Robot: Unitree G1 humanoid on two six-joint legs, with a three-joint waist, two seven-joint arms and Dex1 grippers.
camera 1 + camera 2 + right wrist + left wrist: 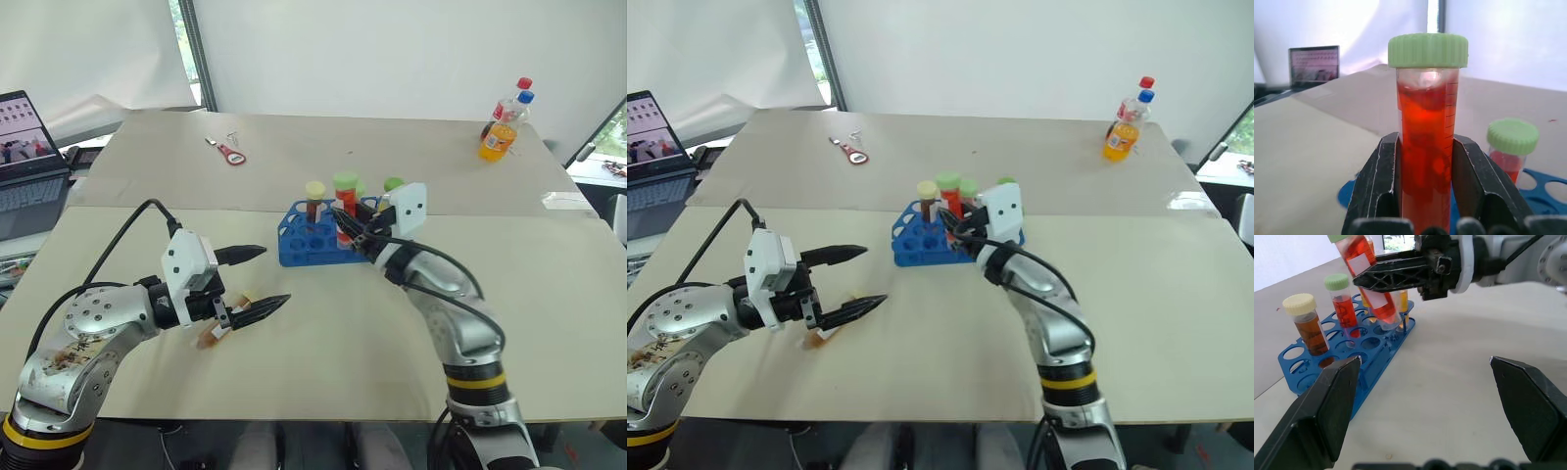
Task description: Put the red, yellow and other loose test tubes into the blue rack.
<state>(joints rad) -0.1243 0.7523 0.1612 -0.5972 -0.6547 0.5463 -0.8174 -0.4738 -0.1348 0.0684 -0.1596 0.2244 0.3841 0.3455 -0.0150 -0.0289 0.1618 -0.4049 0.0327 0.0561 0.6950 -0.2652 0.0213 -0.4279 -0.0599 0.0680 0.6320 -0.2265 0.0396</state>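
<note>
The robot's right gripper needs to put the red test tube down in the blue rack's near row (354,252), before the other red tube with a green cap.
The blue rack (302,243) stands mid-table with a yellow-capped brown tube (313,199) and green-capped tubes (1342,303) upright in it. My right gripper (345,227) is shut on a red test tube with a green cap (1427,127). That tube (1373,284) is tilted, its lower end at the rack's top by the near right corner. I cannot tell whether it is in a hole. My left gripper (274,276) hangs open to the left of the rack. Beneath it a loose amber tube (210,335) lies on the table, partly hidden by the lower finger.
A laptop (29,147) sits at the far left edge. A small red tool (231,155) lies on the far table, and an orange drink bottle (501,132) stands at the back right. A seam between the two tabletops (509,213) runs just behind the rack.
</note>
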